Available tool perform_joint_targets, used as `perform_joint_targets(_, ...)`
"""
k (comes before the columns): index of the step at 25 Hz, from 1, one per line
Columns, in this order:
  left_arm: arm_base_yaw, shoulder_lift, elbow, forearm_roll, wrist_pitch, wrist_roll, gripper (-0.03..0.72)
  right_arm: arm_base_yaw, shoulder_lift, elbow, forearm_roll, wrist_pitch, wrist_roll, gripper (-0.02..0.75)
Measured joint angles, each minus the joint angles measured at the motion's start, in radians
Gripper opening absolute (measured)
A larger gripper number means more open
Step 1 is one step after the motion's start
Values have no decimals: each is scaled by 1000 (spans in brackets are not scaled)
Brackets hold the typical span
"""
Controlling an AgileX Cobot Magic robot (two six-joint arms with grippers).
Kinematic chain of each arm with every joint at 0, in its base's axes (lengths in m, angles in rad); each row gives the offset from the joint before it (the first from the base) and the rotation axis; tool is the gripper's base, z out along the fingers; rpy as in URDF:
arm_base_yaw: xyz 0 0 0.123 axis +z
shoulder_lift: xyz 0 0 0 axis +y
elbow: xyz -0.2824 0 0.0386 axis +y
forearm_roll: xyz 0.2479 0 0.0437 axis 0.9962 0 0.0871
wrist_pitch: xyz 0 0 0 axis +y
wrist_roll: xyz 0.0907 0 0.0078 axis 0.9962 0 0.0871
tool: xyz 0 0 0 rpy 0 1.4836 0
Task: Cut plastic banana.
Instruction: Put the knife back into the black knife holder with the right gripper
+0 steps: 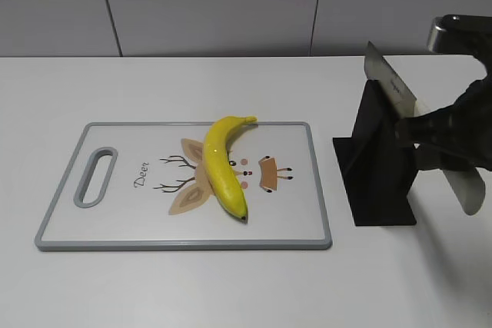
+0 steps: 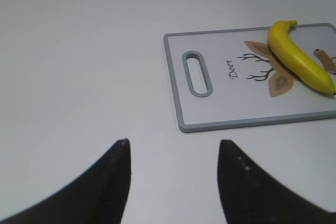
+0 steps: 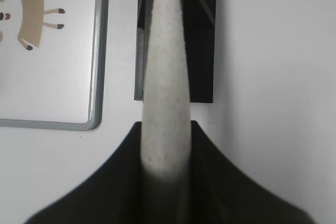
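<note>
I need to release the knife from my right gripper in the slot [image 1: 404, 128] along the top of the black knife stand.
The plastic banana [image 1: 224, 168] is whole, glossy yellow, and lies across the middle of the cutting board [image 1: 69, 190]; it also shows in the left wrist view [image 2: 296, 59]. My right gripper [image 1: 430, 132] is shut on the pale grey handle of a knife [image 3: 165, 77]. The knife's blade [image 1: 392, 86] points up and to the left above the black knife stand [image 1: 380, 167], right of the board. My left gripper [image 2: 173, 142] is open and empty over bare table, left of the board's handle slot [image 2: 197, 73]. It is out of the exterior view.
The board [image 2: 181, 93] has a grey rim and a deer drawing. Its right corner [image 3: 97, 77] lies close beside the black stand [image 3: 202, 35]. A grey wall runs behind the white table [image 1: 192, 289].
</note>
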Motion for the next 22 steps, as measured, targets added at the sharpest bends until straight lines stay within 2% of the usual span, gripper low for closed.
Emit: perform_joint_targets(22,0,0,0,0,0,0,517,0,116,0,6,-47,-4,179)
